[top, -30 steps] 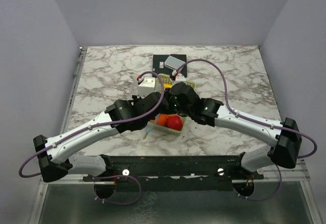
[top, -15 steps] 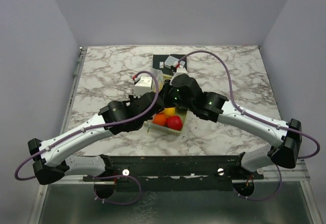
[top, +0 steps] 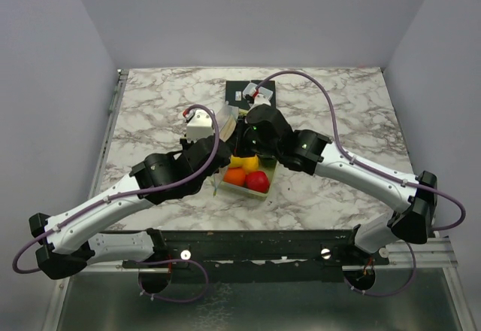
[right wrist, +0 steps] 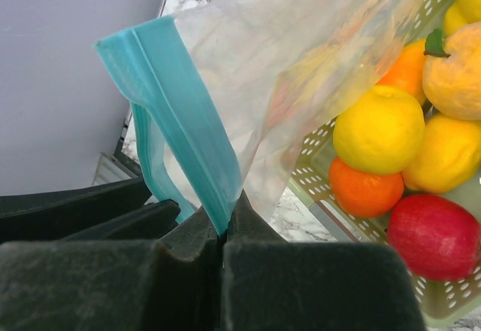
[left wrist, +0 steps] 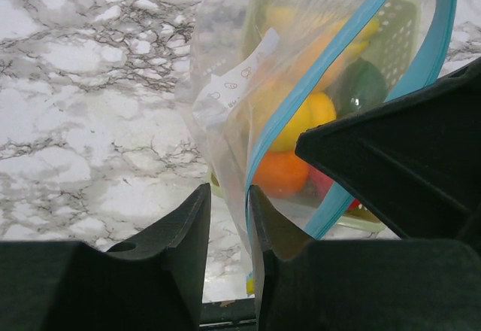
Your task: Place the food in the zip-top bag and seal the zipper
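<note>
One edge of the light blue zipper hangs loose between the left gripper's fingers, so next the left gripper pinches that edge (left wrist: 249, 186) and pulls the opening of the bag open.
My right gripper (right wrist: 224, 214) is shut on the light blue zipper (right wrist: 176, 113) of the clear zip-top bag (right wrist: 301, 68), which it holds up above the basket. The left gripper (left wrist: 228, 192) is open. The bag's film and zipper edge (left wrist: 301, 90) hang in its gap against the right finger, not pinched. The food lies in the pale green slotted basket (right wrist: 312, 167): lemons (right wrist: 379, 132), an orange (right wrist: 364, 188), a red apple (right wrist: 436, 237). From above, the bag (top: 228, 116) hangs between both grippers, over the basket's left side.
A black mat (top: 239, 105) with a small grey box (top: 249, 92) lies at the back of the marble table (top: 150, 105). Purple cables loop over both arms. A metal rail (top: 113, 109) runs along the table's left edge.
The left jaws have opened off the bag and the left arm has drawn back to the left. The right gripper has lifted the bag higher.
</note>
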You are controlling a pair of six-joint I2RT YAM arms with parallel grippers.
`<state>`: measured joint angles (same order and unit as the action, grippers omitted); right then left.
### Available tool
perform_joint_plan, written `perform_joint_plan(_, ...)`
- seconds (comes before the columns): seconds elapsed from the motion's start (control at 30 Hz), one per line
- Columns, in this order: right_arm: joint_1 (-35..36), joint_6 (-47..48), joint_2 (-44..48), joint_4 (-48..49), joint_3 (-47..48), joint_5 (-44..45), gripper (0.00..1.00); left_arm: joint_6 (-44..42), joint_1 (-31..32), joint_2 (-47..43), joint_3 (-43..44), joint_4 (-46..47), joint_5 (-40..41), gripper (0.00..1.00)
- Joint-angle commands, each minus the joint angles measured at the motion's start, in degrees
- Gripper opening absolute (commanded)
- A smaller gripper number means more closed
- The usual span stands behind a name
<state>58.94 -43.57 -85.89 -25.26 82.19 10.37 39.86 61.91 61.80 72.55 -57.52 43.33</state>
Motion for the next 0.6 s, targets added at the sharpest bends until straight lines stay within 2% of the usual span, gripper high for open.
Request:
perform_joint_plan(0.0,0.39,-0.44,-0.85,-2.02,2.68,-2.31,0.01,-3.05,0.14,-1.78,-1.31,4.45,2.52,0.28)
perform_joint_plan(0.57,0.41,-0.81,0.09,-2.28,3.65,-4.36,0.01,-5.24,0.10,-1.94,-4.44,8.77,4.48,0.21)
